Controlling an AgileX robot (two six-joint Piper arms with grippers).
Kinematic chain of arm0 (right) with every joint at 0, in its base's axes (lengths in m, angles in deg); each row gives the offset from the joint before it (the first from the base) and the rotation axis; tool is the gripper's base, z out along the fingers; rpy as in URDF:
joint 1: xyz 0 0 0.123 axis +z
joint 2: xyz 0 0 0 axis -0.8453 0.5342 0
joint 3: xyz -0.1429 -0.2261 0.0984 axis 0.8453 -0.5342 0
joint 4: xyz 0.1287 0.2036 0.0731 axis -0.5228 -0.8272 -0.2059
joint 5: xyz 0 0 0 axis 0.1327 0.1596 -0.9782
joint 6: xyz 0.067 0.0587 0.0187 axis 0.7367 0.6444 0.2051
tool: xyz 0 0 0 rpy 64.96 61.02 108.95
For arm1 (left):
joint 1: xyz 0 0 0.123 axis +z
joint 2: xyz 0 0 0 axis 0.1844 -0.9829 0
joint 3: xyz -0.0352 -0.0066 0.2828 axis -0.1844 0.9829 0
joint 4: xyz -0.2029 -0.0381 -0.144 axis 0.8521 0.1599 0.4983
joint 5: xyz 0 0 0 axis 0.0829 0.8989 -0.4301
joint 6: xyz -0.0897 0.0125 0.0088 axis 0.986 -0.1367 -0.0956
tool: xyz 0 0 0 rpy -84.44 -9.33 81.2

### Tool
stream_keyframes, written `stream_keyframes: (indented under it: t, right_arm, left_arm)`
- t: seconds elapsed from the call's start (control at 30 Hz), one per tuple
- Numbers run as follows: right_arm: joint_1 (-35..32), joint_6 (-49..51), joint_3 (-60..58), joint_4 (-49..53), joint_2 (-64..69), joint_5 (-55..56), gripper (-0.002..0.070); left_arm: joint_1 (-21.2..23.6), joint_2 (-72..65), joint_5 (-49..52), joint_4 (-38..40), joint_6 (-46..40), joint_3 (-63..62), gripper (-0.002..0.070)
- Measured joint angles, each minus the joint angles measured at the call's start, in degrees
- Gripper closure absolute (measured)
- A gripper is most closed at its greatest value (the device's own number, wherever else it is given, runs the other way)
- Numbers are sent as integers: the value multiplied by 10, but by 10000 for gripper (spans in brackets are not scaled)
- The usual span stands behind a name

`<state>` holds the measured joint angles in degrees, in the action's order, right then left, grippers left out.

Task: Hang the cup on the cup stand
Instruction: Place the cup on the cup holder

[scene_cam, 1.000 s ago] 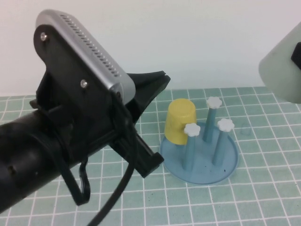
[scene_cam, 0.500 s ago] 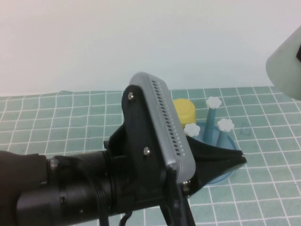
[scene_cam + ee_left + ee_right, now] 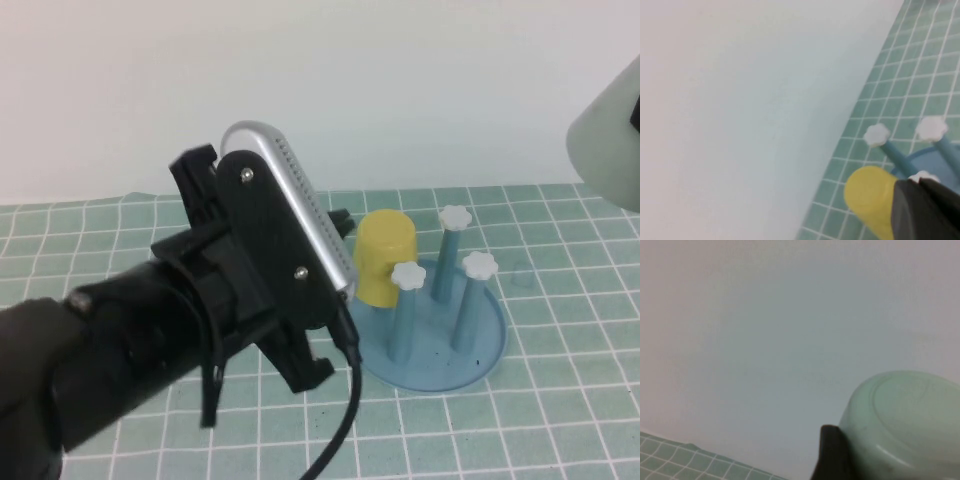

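My right gripper is to let go of the mint-green cup over the farthest free peg point(image 3: 455, 220), at the back of the blue dish.
The pale mint-green cup point(image 3: 603, 140) hangs high at the right edge of the high view, well above and to the right of the cup stand point(image 3: 440, 345). My right gripper point(image 3: 633, 112) is shut on it. The right wrist view shows the cup's bottom point(image 3: 905, 422) and one black finger point(image 3: 832, 455) against its side. The stand's blue dish carries three free pegs with white knobs point(image 3: 455, 216). My left gripper point(image 3: 340, 222) is shut and empty, with its tip by the yellow cup point(image 3: 385, 258); it also shows in the left wrist view point(image 3: 916, 184).
The yellow cup point(image 3: 870, 197) sits upside down on the stand's far left peg. My left arm and its silver camera housing point(image 3: 290, 215) fill the left foreground and hide the table there. The green checked mat point(image 3: 560, 420) lies around the stand, with a white wall behind.
My left arm swung across in front of the stand, then back left, and its tip now sits beside the yellow cup. The mint-green cup in my right gripper has barely moved.
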<state>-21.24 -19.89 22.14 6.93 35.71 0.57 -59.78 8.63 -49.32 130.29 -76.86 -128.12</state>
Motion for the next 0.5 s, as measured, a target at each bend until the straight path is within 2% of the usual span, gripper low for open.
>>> stream_keyframes:
  t: [0.2,0.5]
  right_arm:
    - [0,0,0,0,0,0,156]
    - [0,0,0,-1,0,1,156]
  left_arm:
    - [55,0,75,0,-67,0,675]
    - [164,0,157,-21,-53,0,675]
